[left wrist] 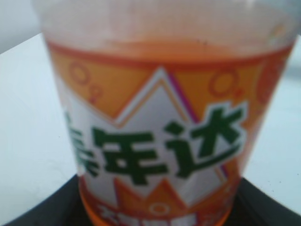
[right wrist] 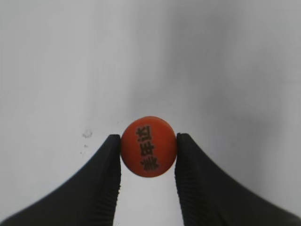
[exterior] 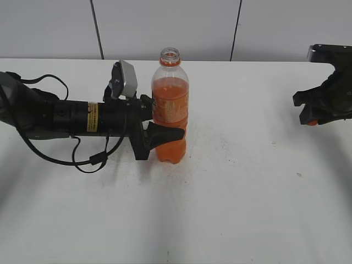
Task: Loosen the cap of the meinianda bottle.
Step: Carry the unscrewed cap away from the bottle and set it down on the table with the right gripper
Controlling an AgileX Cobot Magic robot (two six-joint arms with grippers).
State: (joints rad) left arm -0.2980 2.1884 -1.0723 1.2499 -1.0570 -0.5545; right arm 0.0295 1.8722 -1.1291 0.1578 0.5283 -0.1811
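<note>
My right gripper is going to release the orange cap on the white table just off its fingertips [exterior: 287, 135] [right wrist: 131, 118] toward the meinianda bottle.
The meinianda bottle [exterior: 170, 104] stands upright on the white table with its mouth open and no cap on it. It holds orange drink and has an orange neck ring. My left gripper [exterior: 160, 133] is shut on its lower body from the left. In the left wrist view the label [left wrist: 160, 141] fills the frame. My right gripper [right wrist: 148, 146] is shut on the small round orange cap [right wrist: 148, 146], which has dark characters on top. It holds the cap far to the right of the bottle; in the exterior view a bit of orange [exterior: 312, 122] shows at the jaws.
The white table [exterior: 231, 198] spreads in front of and around the bottle. A grey panelled wall [exterior: 165, 27] runs along its far edge. The left arm's black cables [exterior: 82, 159] lie on the table at the left.
</note>
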